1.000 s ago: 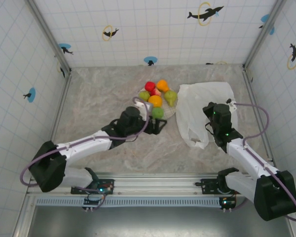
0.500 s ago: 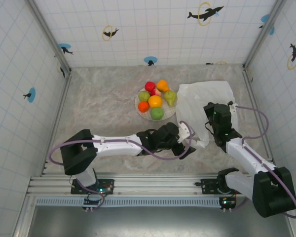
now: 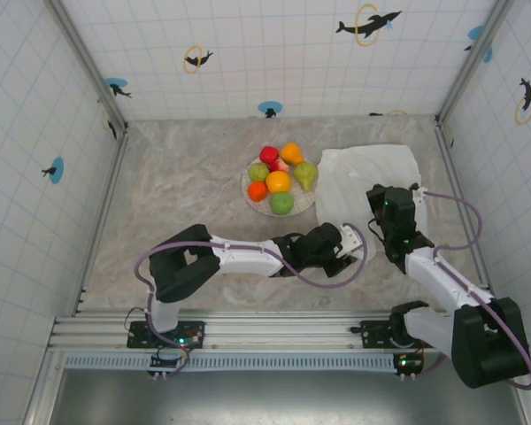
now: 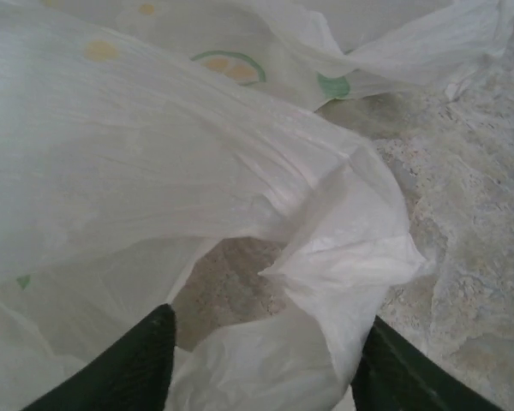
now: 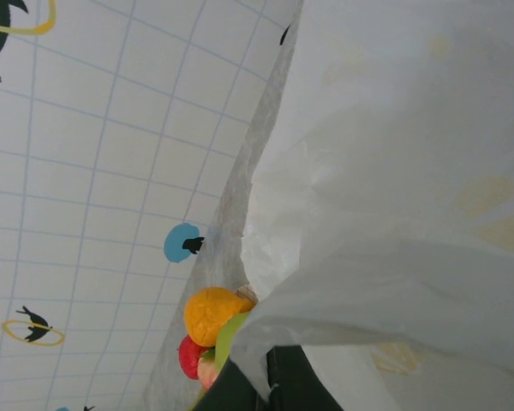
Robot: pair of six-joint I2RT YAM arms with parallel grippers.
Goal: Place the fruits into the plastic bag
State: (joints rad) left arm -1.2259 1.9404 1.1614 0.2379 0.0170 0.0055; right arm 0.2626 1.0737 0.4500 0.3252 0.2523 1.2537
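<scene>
A bunched part of the bag's near end is between the fingers of the robot's left gripper, so that gripper should close and hold it up by the plate while its right gripper lets go and takes a new hold on the top sheet (image 3: 396,172).
Several glossy fruits (image 3: 278,181), red, orange and green, lie piled on a white plate (image 3: 246,180) at mid-table. The plastic bag (image 3: 372,177) lies crumpled to their right. My left gripper (image 3: 354,241) is at the bag's near-left edge. In the left wrist view, that gripper (image 4: 270,324) has its jaws apart with a loose fold of the bag (image 4: 325,257) between them. My right gripper (image 3: 378,199) is over the bag's middle. In the right wrist view, the gripper (image 5: 267,381) is shut on a lifted sheet of the bag (image 5: 394,171), with fruits (image 5: 212,313) behind it.
Tiled walls with fish stickers enclose the marble table (image 3: 177,195) on three sides. The left arm stretches low across the near part of the table, from its base toward the bag. Metal rails (image 3: 274,329) run along the near edge.
My left arm swung from beside the plate rightward to the bag's near-left edge, and its jaws narrowed around a fold of plastic. The right gripper stayed put, still holding the bag.
</scene>
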